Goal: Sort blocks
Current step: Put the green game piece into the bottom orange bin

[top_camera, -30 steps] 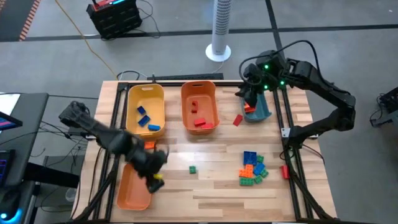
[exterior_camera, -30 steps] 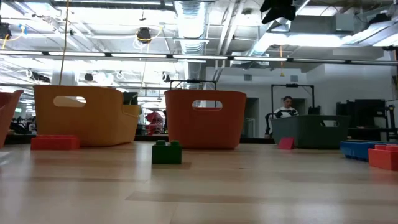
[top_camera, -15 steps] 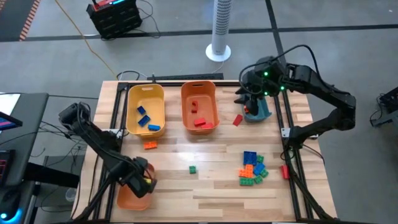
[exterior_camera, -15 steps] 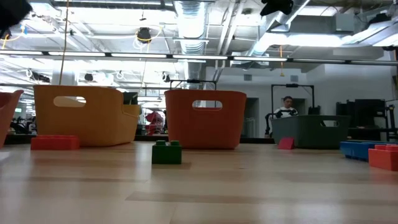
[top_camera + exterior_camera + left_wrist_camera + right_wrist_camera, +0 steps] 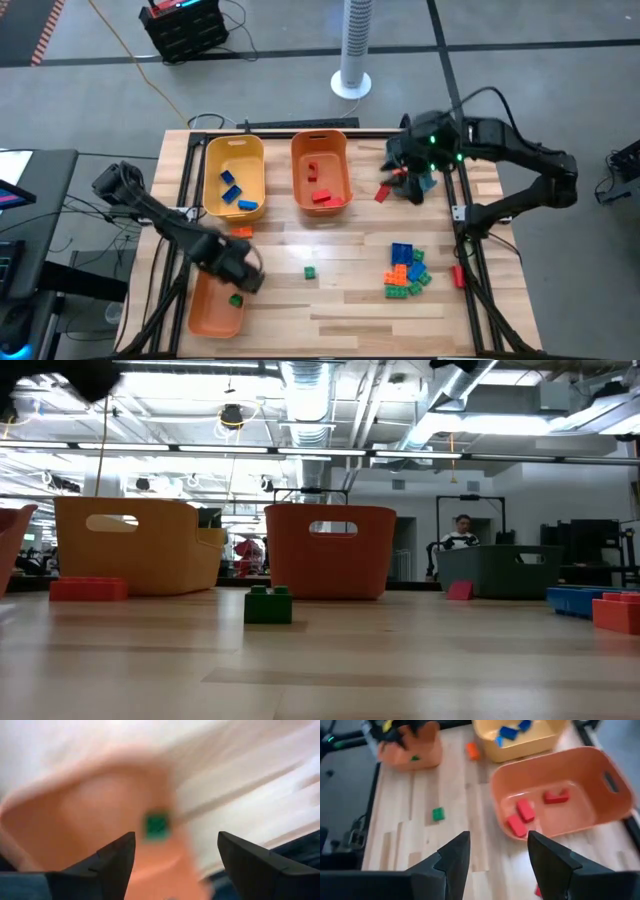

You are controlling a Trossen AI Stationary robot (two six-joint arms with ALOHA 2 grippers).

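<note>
The robot's left gripper will close on the sides of the loose green block [image 5: 309,272] that lies between the orange bin and the mixed pile.
My left gripper [image 5: 175,837] hangs open over the orange bin [image 5: 212,310] at the near left, touching nothing. A green block [image 5: 156,825] lies in that bin, below the fingers. My right gripper [image 5: 497,837] is open and empty above the teal bin [image 5: 428,184] at the far right. Blue blocks [image 5: 233,190] lie in the yellow bin [image 5: 233,150], red blocks [image 5: 319,195] in the orange-red bin [image 5: 320,145]. Loose on the table are a green block [image 5: 310,272], an orange block [image 5: 241,233], a red block [image 5: 381,194] and a mixed pile [image 5: 405,270].
Another red block [image 5: 458,275] lies by the frame rail at the right edge. The three far bins stand in a row along the back. Bare wood lies between the bins and the near edge. A person shows far off in the room behind the table.
My left gripper has swung over the near-left orange bin and then drawn back a little toward its far right corner. A green block now lies in that bin, where none showed before. My right gripper has shifted slightly toward the near edge over the teal bin.
</note>
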